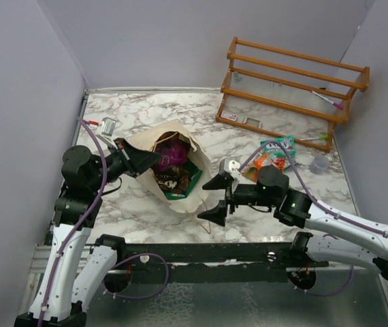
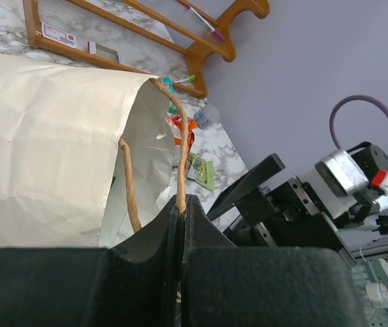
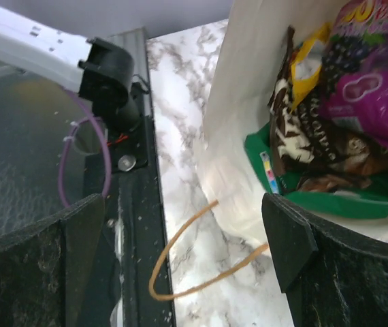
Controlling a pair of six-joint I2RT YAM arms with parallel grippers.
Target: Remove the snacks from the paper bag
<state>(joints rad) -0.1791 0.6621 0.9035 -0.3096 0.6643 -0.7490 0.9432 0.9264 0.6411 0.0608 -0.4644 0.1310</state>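
Observation:
The green bag's edge point(image 1: 194, 178) point(image 3: 367, 204) is beside the magenta packet, and my right gripper should reach into the paper bag next and close on it.
The cream paper bag point(image 1: 192, 154) lies on its side with its mouth open toward the arms. Inside show a magenta packet point(image 1: 172, 155), a dark brown one point(image 1: 169, 179) and a green bag point(image 1: 186, 191). My left gripper point(image 1: 137, 161) is shut on one brown cord handle point(image 2: 180, 157) at the bag's left rim and holds the mouth up. My right gripper point(image 1: 216, 198) stands open just right of the mouth, with the other cord handle point(image 3: 180, 272) lying loose on the table between its fingers point(image 3: 296, 252). In the right wrist view the magenta packet point(image 3: 371, 75), brown packet point(image 3: 310, 143) and green bag point(image 3: 330, 199) sit close ahead. Other snacks point(image 1: 276, 152) lie on the table to the right.
An orange wooden rack point(image 1: 293, 88) stands at the back right. A clear plastic cup point(image 1: 320, 163) is near the right wall. The black frame rail point(image 3: 136, 225) runs along the table's near edge.

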